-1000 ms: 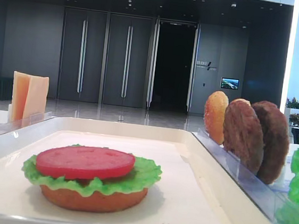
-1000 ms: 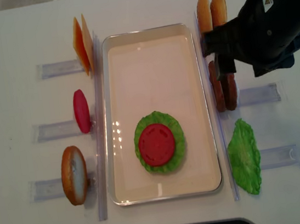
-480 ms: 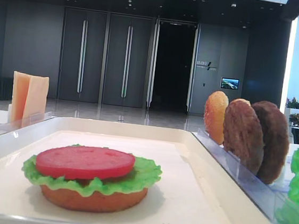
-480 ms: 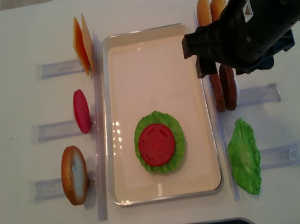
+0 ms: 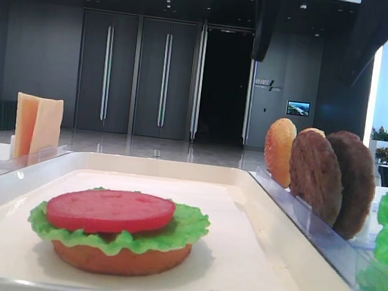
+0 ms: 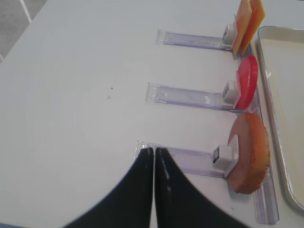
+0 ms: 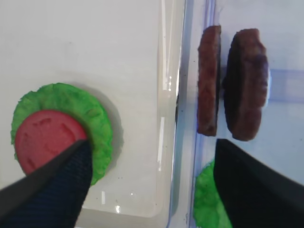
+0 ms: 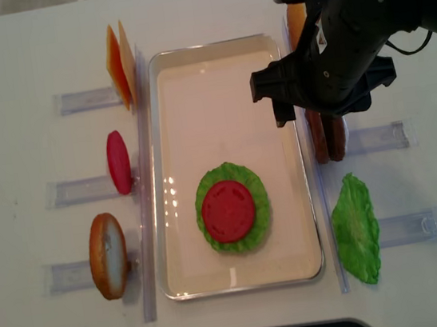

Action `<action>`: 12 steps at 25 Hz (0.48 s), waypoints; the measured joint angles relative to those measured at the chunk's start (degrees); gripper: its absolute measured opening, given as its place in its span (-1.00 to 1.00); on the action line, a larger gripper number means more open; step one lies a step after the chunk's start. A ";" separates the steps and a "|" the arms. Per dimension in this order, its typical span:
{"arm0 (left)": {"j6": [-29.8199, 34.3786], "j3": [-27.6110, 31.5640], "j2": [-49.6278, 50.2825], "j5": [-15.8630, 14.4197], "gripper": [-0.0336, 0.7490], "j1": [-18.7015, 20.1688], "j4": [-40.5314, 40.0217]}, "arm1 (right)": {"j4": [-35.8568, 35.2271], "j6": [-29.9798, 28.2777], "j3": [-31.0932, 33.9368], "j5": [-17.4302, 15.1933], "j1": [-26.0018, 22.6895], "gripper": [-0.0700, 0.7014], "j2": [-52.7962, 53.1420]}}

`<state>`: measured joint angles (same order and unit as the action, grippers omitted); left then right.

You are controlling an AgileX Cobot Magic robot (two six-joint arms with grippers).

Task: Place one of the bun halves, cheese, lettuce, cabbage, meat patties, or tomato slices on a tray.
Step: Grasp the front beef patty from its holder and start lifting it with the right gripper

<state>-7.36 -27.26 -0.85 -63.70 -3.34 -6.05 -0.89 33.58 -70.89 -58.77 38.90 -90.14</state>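
My right gripper needs to grip the meat patty nearest the white tray on the upper edge (image 8: 318,132) (image 7: 207,88), around the middle, and the outer one will stay standing.
The white tray (image 8: 211,46) holds a stack near its front: a bun half (image 5: 120,257), a lettuce leaf (image 8: 260,206) and a tomato slice (image 8: 228,209) on top. Two meat patties (image 7: 209,88) stand on edge in the rack right of the tray. My right gripper (image 8: 300,111) hovers open over the tray's right rim beside the patties, with nothing between its fingers (image 7: 52,190). Far to the left, my left gripper (image 6: 153,151) is shut and empty above the table, near a rack holding a bun half (image 6: 249,152).
Clear racks flank the tray. On the left stand cheese slices (image 8: 119,66), a tomato slice (image 8: 118,162) and a bun half (image 8: 107,255). On the right are more bun halves (image 5: 279,151) behind the patties and a lettuce leaf (image 8: 356,230) at the front.
My right gripper has moved left from above the patty rack to over the tray's right rim, and its fingers now show at the top of the front view. The left gripper is still.
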 joint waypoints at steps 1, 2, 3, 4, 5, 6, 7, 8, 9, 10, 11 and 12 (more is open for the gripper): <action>0.00 0.00 0.00 0.00 -0.92 0.00 0.00 | 0.04 0.00 0.00 0.26 0.00 0.57 -0.42; 0.00 0.00 0.00 0.00 -0.92 0.00 0.00 | 0.06 0.00 0.00 0.56 0.00 0.57 -0.92; 0.00 0.00 0.00 0.00 -0.92 0.00 0.00 | 0.25 0.00 0.00 0.83 0.00 0.57 -1.34; 0.00 0.00 0.00 0.00 -0.92 0.00 0.00 | 0.36 0.00 0.00 1.06 0.00 0.57 -1.71; 0.00 0.00 0.00 0.00 -0.92 0.00 0.00 | 0.56 0.06 0.00 1.31 0.00 0.57 -2.18; 0.00 0.00 0.00 0.00 -0.92 0.00 0.00 | 0.40 0.06 0.00 1.46 -0.12 0.57 -2.65; 0.00 0.00 0.00 0.00 -0.92 0.00 0.00 | 0.89 0.06 0.00 1.76 -0.25 0.57 -3.14; 0.00 0.00 0.00 0.00 -0.92 0.00 0.00 | 0.89 0.06 0.00 2.06 -0.41 0.57 -3.43; 0.00 0.00 0.00 0.00 -0.92 0.00 0.00 | 0.89 0.06 0.00 2.33 -0.61 0.57 -3.76; 0.00 0.00 0.00 0.00 -0.92 0.00 0.00 | 0.89 0.06 0.00 2.61 -0.71 0.57 -4.03; 0.00 0.00 0.00 0.00 -0.92 0.00 0.00 | 0.89 0.06 0.00 2.99 -0.76 0.57 -4.22; 0.00 0.00 0.00 0.00 -0.92 0.00 0.00 | 0.89 0.06 0.00 3.40 -0.95 0.57 -4.38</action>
<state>-7.36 -27.26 -0.85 -63.70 -3.34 -6.05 0.00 33.64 -70.89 -55.37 37.95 -94.52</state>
